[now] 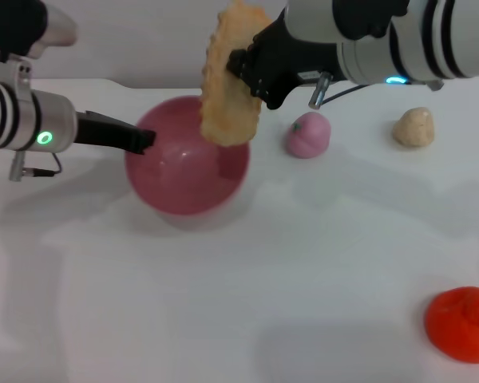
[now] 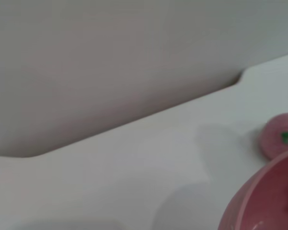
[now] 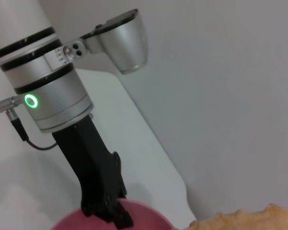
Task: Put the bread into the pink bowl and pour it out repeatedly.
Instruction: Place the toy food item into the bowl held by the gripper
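Note:
Next, I let go of the bread, now upright over the bowl's far rim, inside the pink bowl [image 1: 220,152], lengthwise between the bowl's far rim and near rim, with my right gripper.
The bread [image 1: 230,76], a long tan loaf with a wavy edge, hangs upright over the far rim of the pink bowl [image 1: 188,163], with my right gripper [image 1: 243,72] shut on its right edge. Its lower end dips just above the bowl's opening. A strip of the bread [image 3: 249,219] shows in the right wrist view. My left gripper [image 1: 144,140] is shut on the bowl's left rim, seen also as black fingers [image 3: 103,191] on the bowl's edge [image 3: 144,215]. The bowl's rim [image 2: 264,196] fills a corner of the left wrist view.
A small pink peach toy [image 1: 307,134] with a green spot sits right of the bowl; it also shows as the peach toy [image 2: 278,134]. A beige lump [image 1: 414,127] lies farther right. A flat orange-red round thing [image 1: 463,323] rests near the front right corner.

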Robot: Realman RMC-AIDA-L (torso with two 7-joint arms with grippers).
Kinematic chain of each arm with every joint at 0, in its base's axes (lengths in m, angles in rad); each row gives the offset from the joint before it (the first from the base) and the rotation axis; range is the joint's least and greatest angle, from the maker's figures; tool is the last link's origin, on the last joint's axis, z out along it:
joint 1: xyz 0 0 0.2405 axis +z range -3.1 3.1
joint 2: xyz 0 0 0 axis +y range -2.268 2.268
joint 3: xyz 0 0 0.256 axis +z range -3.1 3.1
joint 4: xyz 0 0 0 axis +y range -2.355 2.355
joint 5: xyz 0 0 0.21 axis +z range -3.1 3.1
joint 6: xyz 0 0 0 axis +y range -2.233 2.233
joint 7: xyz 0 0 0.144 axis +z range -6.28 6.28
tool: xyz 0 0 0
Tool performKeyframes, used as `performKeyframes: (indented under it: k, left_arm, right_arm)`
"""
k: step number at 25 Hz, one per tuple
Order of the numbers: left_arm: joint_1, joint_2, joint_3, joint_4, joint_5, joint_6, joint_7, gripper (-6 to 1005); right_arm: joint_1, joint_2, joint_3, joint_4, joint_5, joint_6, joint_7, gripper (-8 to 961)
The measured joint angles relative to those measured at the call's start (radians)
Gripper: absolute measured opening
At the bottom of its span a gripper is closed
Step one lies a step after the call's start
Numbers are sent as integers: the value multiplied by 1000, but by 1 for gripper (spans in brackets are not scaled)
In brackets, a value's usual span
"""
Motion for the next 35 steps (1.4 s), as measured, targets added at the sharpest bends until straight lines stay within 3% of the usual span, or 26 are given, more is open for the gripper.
performKeyframes:
  k: [11,30,35]
  left_arm:
    - [-30,-3,89,0,-59,-15,-9,46]
    - [-49,-1,90,-9,-64,0,-9,46]
    - [-51,0,91,-14,-58,9,-9,46]
  right_arm:
    - [20,2,-53,102,15,-50,-11,28]
    - [10,2,-83,160,70,-41,-46,71]
    - [9,2,-85,159,70,-43,-47,220]
